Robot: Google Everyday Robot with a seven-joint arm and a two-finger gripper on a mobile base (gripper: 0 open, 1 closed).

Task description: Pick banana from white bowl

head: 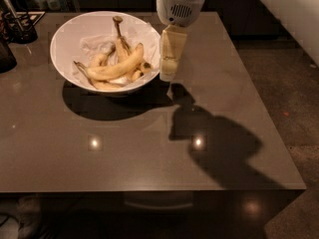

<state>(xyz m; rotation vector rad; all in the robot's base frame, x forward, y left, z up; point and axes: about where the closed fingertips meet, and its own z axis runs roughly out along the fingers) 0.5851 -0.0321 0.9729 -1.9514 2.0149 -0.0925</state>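
I need to grip the middle of the thick, curved banana (121,68), lying across the white bowl before the slimmer long-stemmed banana.
The white bowl (64,39) stands at the back left of the dark table. The banana (117,67) lies across its middle, long, thick and curved, with dark tips. A slimmer banana with a long dark stem (119,38) leans behind it, and shorter pale bananas (102,85) lie under it. My gripper (168,66) hangs from its white wrist (179,6) just outside the bowl's right rim, pointing down, level with the rim and above the table. It holds nothing that I can see.
A dark holder with utensils (20,28) stands at the back left corner, and a dark object (5,56) sits at the left edge. The table's front edge (149,189) and right edge (269,108) border the floor.
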